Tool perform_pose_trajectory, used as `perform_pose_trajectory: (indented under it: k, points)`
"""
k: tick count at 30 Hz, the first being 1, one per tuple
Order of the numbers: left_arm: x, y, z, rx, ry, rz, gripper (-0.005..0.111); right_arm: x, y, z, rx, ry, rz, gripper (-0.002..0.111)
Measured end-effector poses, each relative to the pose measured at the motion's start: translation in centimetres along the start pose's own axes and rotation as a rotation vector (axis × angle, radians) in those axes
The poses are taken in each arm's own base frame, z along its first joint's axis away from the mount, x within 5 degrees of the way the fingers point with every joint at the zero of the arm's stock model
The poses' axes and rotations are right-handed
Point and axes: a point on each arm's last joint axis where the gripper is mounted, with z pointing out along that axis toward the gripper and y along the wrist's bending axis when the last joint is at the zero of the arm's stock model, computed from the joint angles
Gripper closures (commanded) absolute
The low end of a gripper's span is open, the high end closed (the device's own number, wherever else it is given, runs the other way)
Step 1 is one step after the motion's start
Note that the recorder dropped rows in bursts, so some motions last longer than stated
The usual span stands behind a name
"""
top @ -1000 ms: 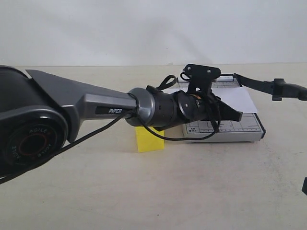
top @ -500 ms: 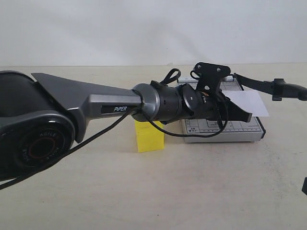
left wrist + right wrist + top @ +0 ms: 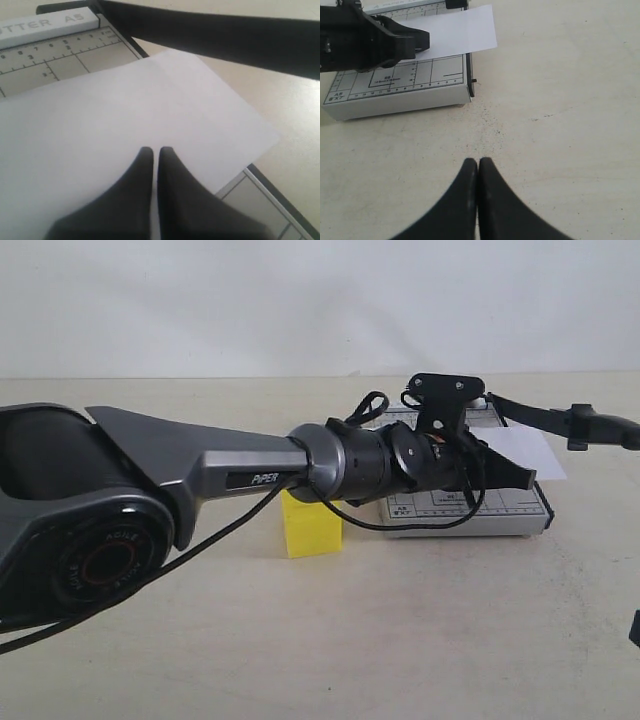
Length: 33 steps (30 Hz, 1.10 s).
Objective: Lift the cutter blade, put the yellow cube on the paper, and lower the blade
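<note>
My left gripper needs to move next to the yellow cube that is beside the cutter board, where it will close on the cube's opposite sides [image 3: 313, 524].
The grey cutter board [image 3: 470, 512] lies right of centre, and the white paper [image 3: 538, 452] on it sticks out past its right edge. Hinged at the board's far corner, the cutter blade [image 3: 560, 420] stands raised and slopes off to the right. My left gripper [image 3: 524, 478] reaches across low over the paper [image 3: 125, 125], shut with nothing between its fingers [image 3: 144, 165]; the blade [image 3: 215, 32] runs just beyond it. The yellow cube [image 3: 312, 525] sits on the table left of the board, partly behind my left arm. My right gripper [image 3: 478, 161] hovers shut and empty over bare table near the board [image 3: 395, 95].
The left arm's thick grey links [image 3: 150, 480] and a loose black cable [image 3: 410, 525] cross the front left of the scene. A pale wall [image 3: 320, 300] bounds the far side of the beige table [image 3: 400, 640].
My left gripper has slid to the right, taking the paper along with it. The paper's right end now shows further past the board's edge. Cube, blade and board stayed put.
</note>
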Motion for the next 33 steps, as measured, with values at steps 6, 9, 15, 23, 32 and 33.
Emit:
perform_pose_trajectory:
  k: [6,9,15,23,32,33]
  points:
    - [-3.9,-0.9,-2.4,-0.004,-0.106,-0.006,0.102,0.0,0.0,0.0,0.0,0.0,0.0,0.108]
    - [-8.2,-1.3,-6.0,-0.046,-0.261,-0.014,0.102,0.0,0.0,0.0,0.0,0.0,0.0,0.108]
    - [-3.6,1.4,-12.5,-0.241,-0.262,-0.121,0.102,0.0,0.0,0.0,0.0,0.0,0.0,0.108]
    - [1.9,1.9,-24.8,-0.324,-0.226,-0.249,0.102,0.0,0.0,0.0,0.0,0.0,-0.002,0.108]
    - [3.2,4.1,-28.5,-0.476,-0.267,-0.199,0.101,0.0,0.0,0.0,0.0,0.0,-0.015,0.108]
    - [3.2,3.9,-28.4,-0.46,-0.257,-0.164,0.099,0.0,0.0,0.0,0.0,0.0,-0.015,0.108]
